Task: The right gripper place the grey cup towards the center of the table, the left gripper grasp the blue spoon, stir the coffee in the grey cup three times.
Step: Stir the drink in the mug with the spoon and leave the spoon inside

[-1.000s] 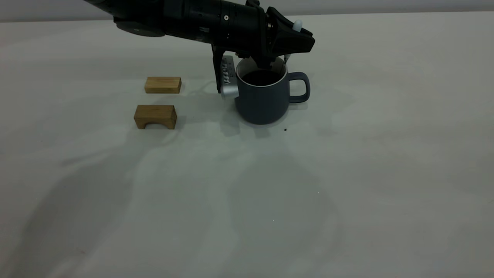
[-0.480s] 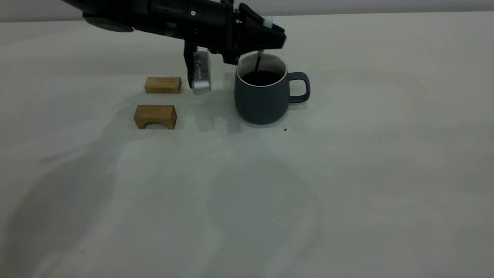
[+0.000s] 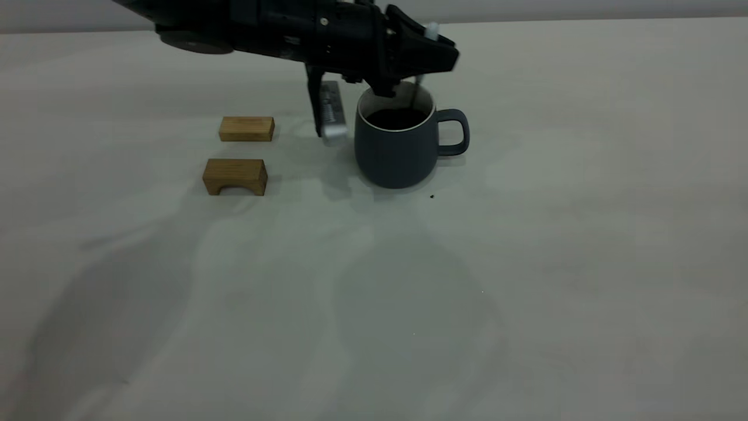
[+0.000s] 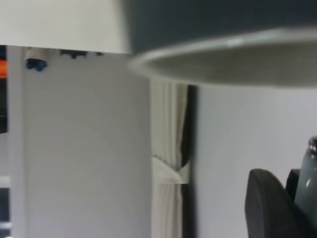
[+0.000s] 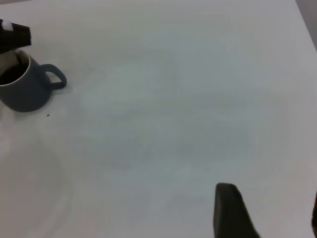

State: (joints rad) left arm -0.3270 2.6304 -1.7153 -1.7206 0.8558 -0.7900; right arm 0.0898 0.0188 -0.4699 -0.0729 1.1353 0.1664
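Next, I release the blue spoon from my left gripper in the coffee, leaning on the grey cup's rim (image 3: pixel 369 106) opposite the handle of the cup.
The grey cup (image 3: pixel 397 153) stands on the table (image 3: pixel 526 263) just back of centre, its handle to the right, with dark coffee (image 3: pixel 396 118) inside. My left gripper (image 3: pixel 433 57) hovers over the cup's rim, shut on the pale spoon (image 3: pixel 432 28). The spoon's thin neck drops into the coffee near the right inner wall. In the left wrist view the cup's rim (image 4: pixel 237 54) looms close, and one black finger (image 4: pixel 270 208) lies beside the pale spoon handle (image 4: pixel 309 183). My right gripper (image 5: pixel 271 196) is open over bare table, far from the cup (image 5: pixel 25 91).
Two small wooden blocks (image 3: pixel 246 128) (image 3: pixel 235 176) lie left of the cup, to the left of the left arm's hanging silver module (image 3: pixel 332 117). A tiny dark speck (image 3: pixel 432 196) sits just in front of the cup. Bare table stretches to the right and front.
My left gripper swung left over the cup and has come back to the right, drawing the spoon through the coffee. The cup has stayed in place.
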